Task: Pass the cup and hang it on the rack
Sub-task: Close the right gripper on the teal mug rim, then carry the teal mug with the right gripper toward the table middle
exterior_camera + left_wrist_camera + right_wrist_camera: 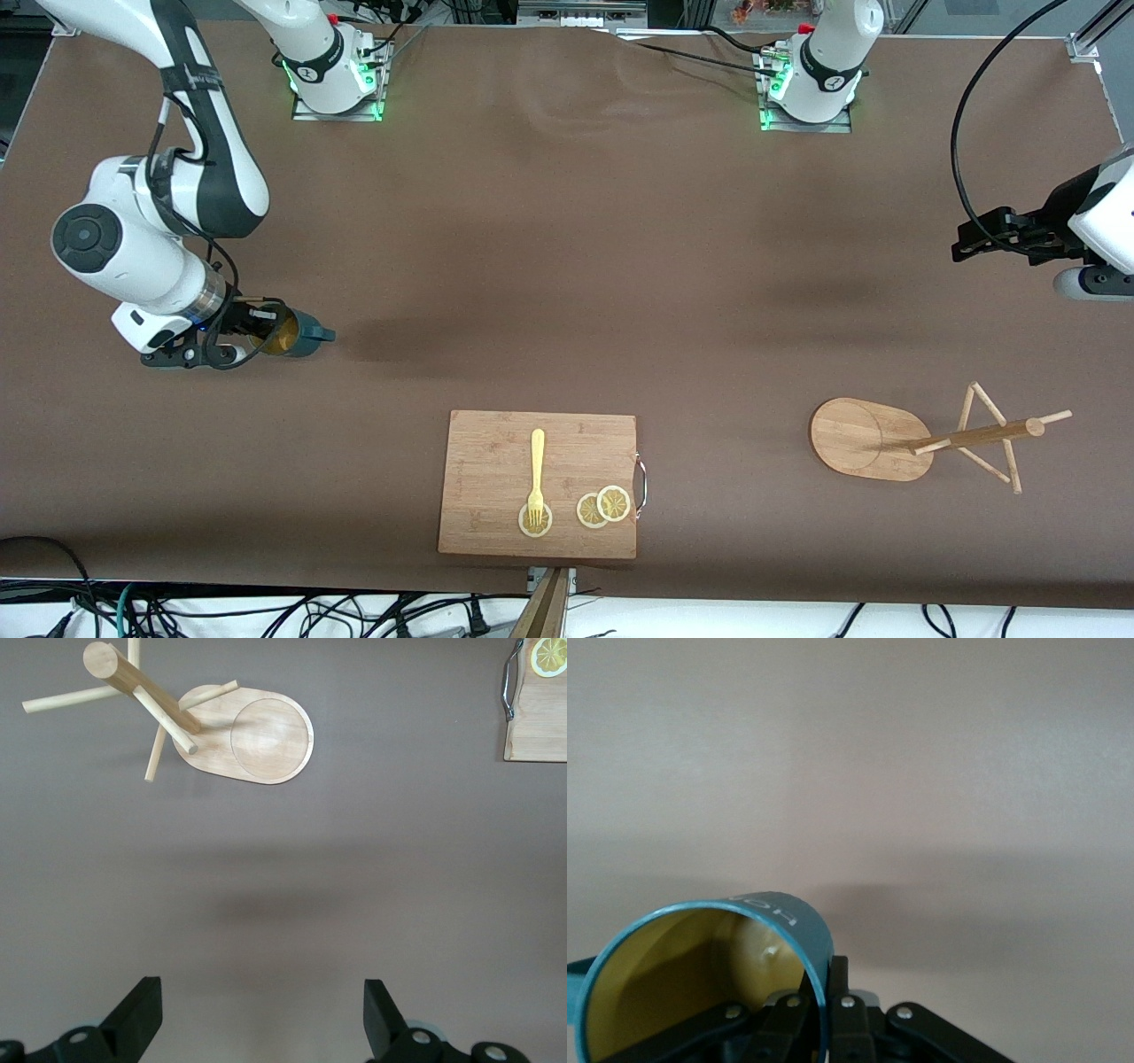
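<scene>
I should have my right gripper set the teal cup, still held tilted over the table, free on the bare table (619, 333), short of the metal-handle end of the cutting board, on the side nearer my bases.
My right gripper (257, 324) is shut on the rim of the teal cup (297, 335), one finger inside the yellow interior and one outside. It holds the cup tilted on its side over the table at the right arm's end, with the handle pointing away from the gripper. The right wrist view shows the cup (700, 979) pinched at its wall by the gripper (825, 985). The bamboo rack (864, 439) stands toward the left arm's end and also shows in the left wrist view (257, 740). My left gripper (973, 239) is open and empty above the table (263, 1010).
A wooden cutting board (496, 452) lies near the front camera's edge. On it are a yellow fork (537, 474) and lemon slices (602, 507). Its corner shows in the left wrist view (536, 726). Cables run along the table's near edge.
</scene>
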Available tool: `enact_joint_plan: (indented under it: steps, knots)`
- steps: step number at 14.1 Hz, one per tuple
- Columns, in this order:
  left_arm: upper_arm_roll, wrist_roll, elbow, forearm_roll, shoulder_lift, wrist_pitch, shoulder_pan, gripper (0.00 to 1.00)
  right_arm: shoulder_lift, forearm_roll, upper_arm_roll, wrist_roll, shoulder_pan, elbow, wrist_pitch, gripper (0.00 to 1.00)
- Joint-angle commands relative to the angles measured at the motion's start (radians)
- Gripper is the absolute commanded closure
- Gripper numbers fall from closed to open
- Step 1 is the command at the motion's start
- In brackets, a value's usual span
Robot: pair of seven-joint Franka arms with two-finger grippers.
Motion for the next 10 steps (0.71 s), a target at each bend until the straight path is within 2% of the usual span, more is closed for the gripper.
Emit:
enact_joint_plan:
  steps: [1, 3, 5, 8, 10]
  knots:
    - [0.009, 0.017, -0.025, -0.012, -0.025, 0.002, -0.002, 0.00, -0.002, -0.001, 0.031, 0.102, 0.019, 0.105, -0.173, 1.00]
    - [0.009, 0.017, -0.025, -0.012, -0.024, 0.002, -0.001, 0.00, -0.002, 0.001, 0.089, 0.209, 0.022, 0.150, -0.236, 1.00]
    - [0.009, 0.017, -0.025, -0.012, -0.024, 0.002, -0.001, 0.00, 0.002, 0.002, 0.144, 0.356, 0.051, 0.173, -0.236, 1.00]
    - [0.013, 0.017, -0.024, -0.010, -0.022, 0.007, -0.001, 0.00, 0.042, 0.004, 0.151, 0.562, 0.158, 0.208, -0.224, 1.00]
    - [0.015, 0.015, -0.024, -0.010, -0.022, 0.007, -0.002, 0.00, 0.105, 0.004, 0.151, 0.590, 0.240, 0.268, -0.216, 1.00]
